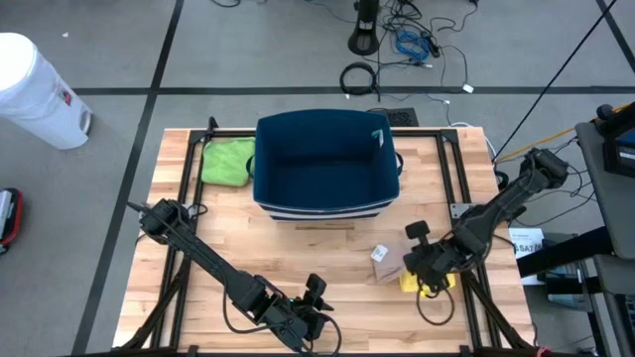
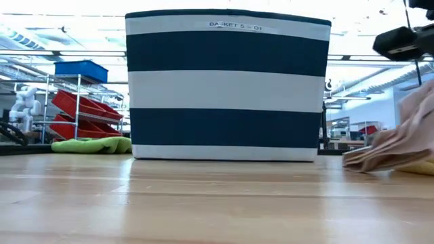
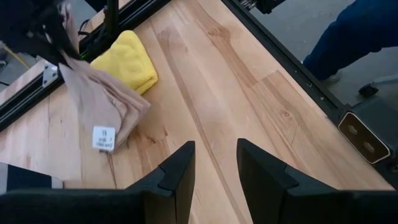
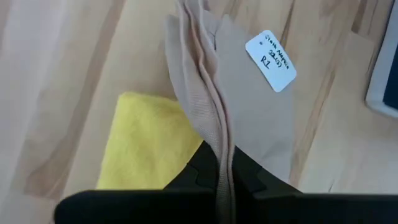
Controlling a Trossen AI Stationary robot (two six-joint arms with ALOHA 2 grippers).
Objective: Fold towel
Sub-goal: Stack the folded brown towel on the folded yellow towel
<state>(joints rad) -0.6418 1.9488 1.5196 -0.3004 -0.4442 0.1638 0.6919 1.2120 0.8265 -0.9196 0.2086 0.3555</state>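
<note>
Next, my right gripper lays the beige towel down flat over the inner edge of the yellow cloth (image 1: 408, 271) (image 4: 200, 121).
The beige towel (image 1: 385, 264) carries a white tag (image 4: 270, 59) and lies at the table's front right, partly lifted. My right gripper (image 1: 415, 264) is shut on it from above. A folded yellow cloth (image 1: 429, 284) lies flat beside and partly under it. My left gripper (image 3: 214, 165) hovers open over bare wood near the table's front edge (image 1: 316, 296), to the left of the towel, with nothing between its fingers. My right gripper pinches a bunched ridge of the beige towel (image 4: 214, 140) between its two fingers, several gathered folds together. The fingers come steeply from above. The towel rises slack toward the fingers (image 2: 415, 112), while its tagged lower end (image 2: 369, 159) rests on the table.
A navy and white striped basket (image 1: 327, 164) stands at the table's far middle. A green cloth (image 1: 228, 159) lies to its left. Black frame rails (image 1: 466, 188) run along the table's sides. Bare wood lies between the basket and the front edge.
</note>
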